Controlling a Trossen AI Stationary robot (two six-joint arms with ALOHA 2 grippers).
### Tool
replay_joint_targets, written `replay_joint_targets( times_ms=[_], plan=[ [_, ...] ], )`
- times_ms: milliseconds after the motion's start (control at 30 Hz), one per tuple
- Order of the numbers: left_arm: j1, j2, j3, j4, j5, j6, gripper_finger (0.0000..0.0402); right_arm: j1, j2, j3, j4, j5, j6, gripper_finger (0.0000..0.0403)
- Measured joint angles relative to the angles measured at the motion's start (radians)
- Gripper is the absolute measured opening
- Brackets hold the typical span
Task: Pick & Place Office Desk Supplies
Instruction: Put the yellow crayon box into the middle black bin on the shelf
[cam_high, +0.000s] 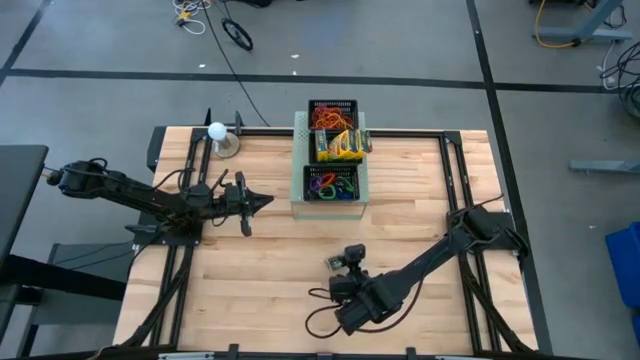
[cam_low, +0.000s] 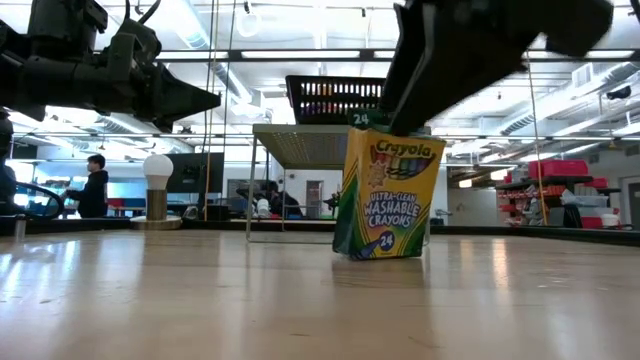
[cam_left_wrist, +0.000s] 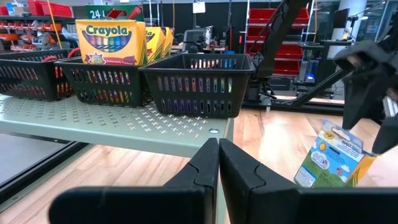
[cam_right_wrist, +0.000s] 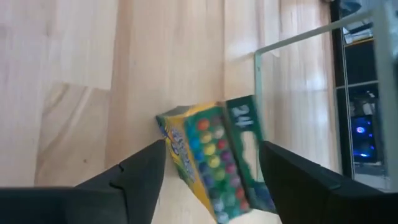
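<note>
The crayon box is tilting on its bottom end between the open fingers of my right gripper, so next I pull back and pinch the green top flap (cam_low: 362, 119).
A yellow-and-green crayon box (cam_high: 337, 262) (cam_low: 388, 195) stands on its bottom end on the wooden table, slightly tilted, near the front middle. My right gripper (cam_right_wrist: 211, 146) (cam_low: 400, 118) hovers open just over its top end, slanting down, one finger on either side. Three black mesh trays sit on the pale-green box: the far one (cam_high: 333, 113) holds red and orange rubber bands, the middle one (cam_high: 340, 147) crayon boxes, the near one (cam_high: 332, 183) mixed-colour bands. My left gripper (cam_high: 265, 200) (cam_left_wrist: 219, 146) waits shut and level, left of the trays. My right gripper's open fingers (cam_right_wrist: 146, 165) flank the top end (cam_right_wrist: 242, 118) of the crayon box from above, slanting down. Whether either finger touches the box, I cannot tell. The box rests on the table by its bottom end.
The large pale-green perforated box (cam_high: 298, 170) stands at the table's far middle. A white ball on a stand (cam_high: 217, 130) is at the far left. Bare wood lies between the crayon box and the pale-green box. People show in the room beyond the table.
</note>
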Motion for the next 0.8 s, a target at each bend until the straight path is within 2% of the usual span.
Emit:
replay_joint_targets(
  times_ms=[167,300,400,500,600,800],
  plan=[
    [0.000,0.000,0.000,0.000,0.000,0.000,0.0021,-0.014,-0.065,0.000,-0.013,-0.049,0.016,0.0268],
    [0.000,0.000,0.000,0.000,0.000,0.000,0.0021,-0.060,-0.137,0.001,-0.013,-0.181,-0.010,0.0268],
    [0.000,0.000,0.000,0.000,0.000,0.000,0.0021,-0.093,-0.142,0.002,-0.036,-0.295,-0.041,0.0268],
    [0.000,0.000,0.000,0.000,0.000,0.000,0.0021,-0.070,-0.137,-0.022,-0.037,-0.363,-0.018,0.0268],
    [0.000,0.000,0.000,0.000,0.000,0.000,0.0021,0.002,-0.135,-0.076,-0.007,-0.347,0.051,0.0268],
    [0.000,0.000,0.000,0.000,0.000,0.000,0.0021,0.139,-0.101,-0.210,0.170,-0.188,0.086,0.0254]
  ],
)
